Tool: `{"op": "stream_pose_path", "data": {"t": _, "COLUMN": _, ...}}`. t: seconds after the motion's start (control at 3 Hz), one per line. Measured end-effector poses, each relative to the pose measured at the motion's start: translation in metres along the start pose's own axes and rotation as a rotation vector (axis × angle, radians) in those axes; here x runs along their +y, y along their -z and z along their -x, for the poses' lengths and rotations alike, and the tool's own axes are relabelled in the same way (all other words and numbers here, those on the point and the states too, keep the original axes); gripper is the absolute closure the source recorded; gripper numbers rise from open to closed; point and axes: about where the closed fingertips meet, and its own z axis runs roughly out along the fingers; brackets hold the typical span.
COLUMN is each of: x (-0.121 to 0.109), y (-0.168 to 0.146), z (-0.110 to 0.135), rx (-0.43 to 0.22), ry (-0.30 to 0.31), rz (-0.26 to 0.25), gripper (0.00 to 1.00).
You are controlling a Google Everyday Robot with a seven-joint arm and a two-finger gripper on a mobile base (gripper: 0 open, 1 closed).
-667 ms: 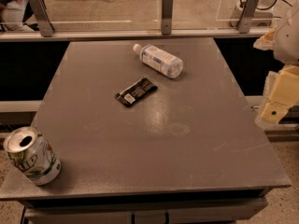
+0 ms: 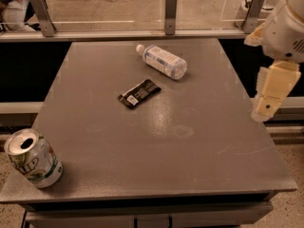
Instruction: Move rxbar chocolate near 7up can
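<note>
Next, I close my gripper on the end of the rxbar chocolate (image 2: 152,85) nearest the clear plastic bottle.
The rxbar chocolate (image 2: 138,93), a flat black bar with a white label patch, lies on the grey table (image 2: 156,141) a little behind its middle. The 7up can (image 2: 32,158), silver-topped with white and green sides, stands upright at the table's front left corner, far from the bar. My gripper (image 2: 270,96), cream-coloured and pointing down, hangs at the table's right edge, well right of the bar and touching nothing.
A clear plastic bottle (image 2: 162,61) with a pale label lies on its side just behind and to the right of the bar. A glass barrier with metal posts (image 2: 171,11) runs along the table's far edge.
My gripper has shifted slightly left toward the table. The bar, bottle and can have not moved.
</note>
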Motion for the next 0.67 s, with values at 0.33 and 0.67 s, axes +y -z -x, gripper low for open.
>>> {"op": "stream_pose_path", "data": {"t": 0.33, "x": -0.039, "y": -0.018, "z": 0.029, "rx": 0.037, "ry": 0.179, "rz": -0.012, "gripper": 0.0}}
{"op": "stream_pose_path", "data": {"t": 0.67, "x": -0.075, "y": -0.037, "z": 0.073, "rx": 0.042, "ry": 0.393, "rz": -0.014, "gripper": 0.0}}
